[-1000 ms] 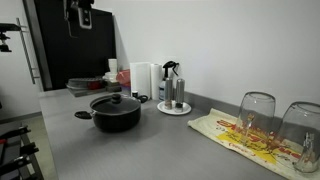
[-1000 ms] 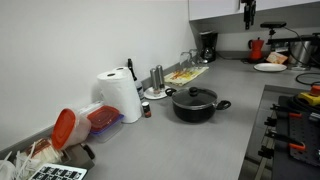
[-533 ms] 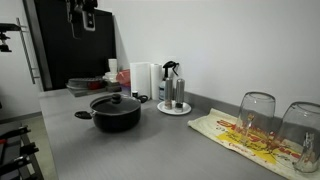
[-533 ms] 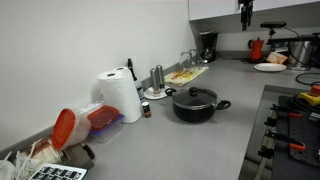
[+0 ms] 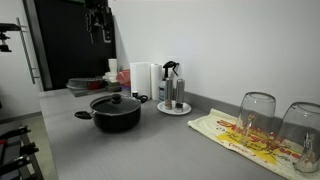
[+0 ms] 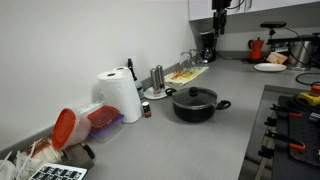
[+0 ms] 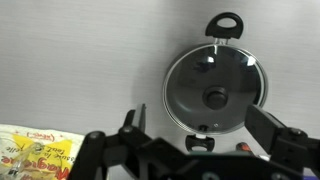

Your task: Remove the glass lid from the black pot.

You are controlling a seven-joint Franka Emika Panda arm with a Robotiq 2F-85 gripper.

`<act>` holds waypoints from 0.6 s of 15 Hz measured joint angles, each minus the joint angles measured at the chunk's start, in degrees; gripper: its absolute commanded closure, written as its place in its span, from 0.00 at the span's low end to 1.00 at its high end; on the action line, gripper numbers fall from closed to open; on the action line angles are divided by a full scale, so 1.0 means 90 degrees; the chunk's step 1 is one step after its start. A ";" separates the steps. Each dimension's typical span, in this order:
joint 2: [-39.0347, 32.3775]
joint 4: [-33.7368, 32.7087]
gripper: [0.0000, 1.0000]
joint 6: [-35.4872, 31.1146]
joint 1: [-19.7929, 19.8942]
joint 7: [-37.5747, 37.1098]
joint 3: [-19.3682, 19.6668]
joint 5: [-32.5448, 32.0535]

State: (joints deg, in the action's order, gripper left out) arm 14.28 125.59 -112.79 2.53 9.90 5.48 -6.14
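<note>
The robot's gripper should next move down to the black knob (image 5: 116,98) (image 7: 215,98) in the middle of the glass lid and close there.
The black pot (image 5: 115,117) (image 6: 195,108) stands on the grey counter in both exterior views. The glass lid (image 5: 115,102) (image 6: 195,97) with its black knob rests on it. High above the counter, at the top of both exterior views, my gripper (image 5: 100,20) (image 6: 220,6) hangs apart from the pot. The wrist view looks straight down on the glass lid (image 7: 215,75), its knob (image 7: 216,97) and the pot's two side handles. My gripper (image 7: 200,120) is open, with nothing between its fingers (image 7: 132,120).
Steel grinders on a round plate and a paper towel roll (image 5: 143,78) stand behind the pot. Two upturned glasses (image 5: 257,115) sit on a patterned cloth (image 5: 240,138). A red-lidded container (image 6: 65,128) lies by the wall. A black equipment stand (image 6: 290,130) borders the counter.
My gripper has shifted sideways along the top of both exterior views, coming more nearly over the pot. The pot and lid have not moved.
</note>
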 measured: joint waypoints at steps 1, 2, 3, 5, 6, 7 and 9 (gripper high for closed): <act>-0.0162 -0.0154 0.00 -0.0065 -0.0049 -0.0099 -0.0047 0.0182; -0.0328 -0.0310 0.00 -0.0136 -0.0079 -0.0211 -0.0083 0.0354; -0.0496 -0.0458 0.00 -0.0204 -0.0089 -0.0311 -0.0112 0.0505; -0.0822 -0.0682 0.00 -0.0316 -0.0089 -0.0507 -0.0140 0.0705; -0.0982 -0.0754 0.00 -0.0354 -0.0089 -0.0605 -0.0147 0.0775; -0.1145 -0.0816 0.00 -0.0367 -0.0089 -0.0712 -0.0159 0.0843; -0.1437 -0.0881 0.00 -0.0385 -0.0089 -0.0902 -0.0207 0.0953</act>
State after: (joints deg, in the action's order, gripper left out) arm 1.35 117.66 -116.26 1.72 1.78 3.62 2.43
